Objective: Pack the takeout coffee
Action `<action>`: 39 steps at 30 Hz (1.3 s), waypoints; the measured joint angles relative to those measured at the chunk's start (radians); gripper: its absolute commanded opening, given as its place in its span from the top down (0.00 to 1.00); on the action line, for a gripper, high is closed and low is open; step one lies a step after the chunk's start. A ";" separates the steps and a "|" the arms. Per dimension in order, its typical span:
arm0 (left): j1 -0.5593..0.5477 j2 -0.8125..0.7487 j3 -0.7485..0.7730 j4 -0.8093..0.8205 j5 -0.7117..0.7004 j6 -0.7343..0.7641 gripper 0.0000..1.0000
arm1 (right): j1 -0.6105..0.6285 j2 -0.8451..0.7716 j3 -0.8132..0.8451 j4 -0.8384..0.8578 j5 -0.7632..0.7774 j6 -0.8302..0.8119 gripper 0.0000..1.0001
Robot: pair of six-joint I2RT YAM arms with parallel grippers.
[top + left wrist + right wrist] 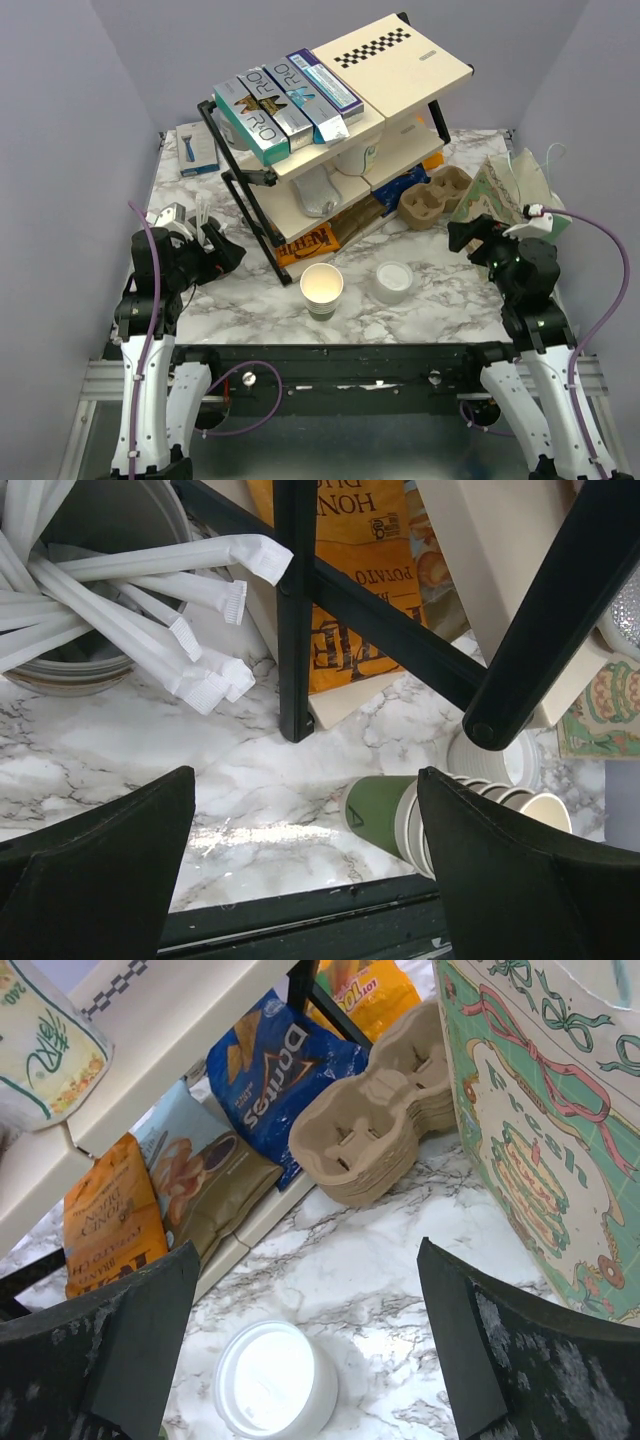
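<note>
I should next close my right gripper on the top cup's rim (342,280) in the stack of lidless cups, on the side of the cup toward the white lids.
The takeout coffee (358,158) is a cream cup with greenish print and a white lid, standing on the rack's middle shelf. Its printed side shows at the top left of the right wrist view (40,1045). The brown cup carrier (435,195) lies on the table right of the rack and shows in the right wrist view (385,1125). My left gripper (222,250) is open and empty at the table's left, its view (305,880) facing the rack leg. My right gripper (470,235) is open and empty near the carrier, above bare marble in its own view (305,1360).
A stack of lidless cups (321,288) and a white stack of lids (393,283) stand at the table's front. A green printed paper bag (505,190) is at the right. A tub of wrapped straws (90,600) sits by the left gripper. The black-framed rack (330,110) holds snack bags and boxes.
</note>
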 measured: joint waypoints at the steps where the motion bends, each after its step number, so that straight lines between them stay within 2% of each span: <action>1: 0.000 0.000 0.000 0.001 -0.002 -0.004 0.01 | 0.000 -0.004 0.000 0.000 0.000 -0.001 0.00; 7: 0.000 0.003 -0.001 0.001 -0.037 -0.028 0.01 | 0.000 0.008 0.000 0.001 0.011 -0.004 0.00; 13: 0.000 -0.002 0.000 -0.014 -0.122 -0.031 0.01 | 0.000 0.132 0.027 -0.019 0.010 -0.012 0.00; 21: 0.000 -0.076 -0.052 0.028 -0.073 -0.016 0.01 | 0.000 0.319 0.088 -0.044 -0.010 0.002 0.00; 26: -0.005 -0.048 -0.117 0.077 -0.003 -0.029 0.01 | 0.000 0.433 0.148 -0.043 -0.133 -0.013 0.00; 31: -0.038 -0.045 -0.142 0.089 0.005 -0.047 0.01 | 0.027 0.488 0.150 -0.039 -0.256 -0.046 0.00; 36: -0.129 -0.047 -0.141 0.117 0.006 -0.066 0.01 | 0.144 0.462 0.145 -0.042 -0.405 -0.090 0.04; 39: -0.198 -0.040 -0.142 0.134 -0.011 -0.087 0.01 | 0.262 0.405 0.150 -0.037 -0.473 -0.095 0.05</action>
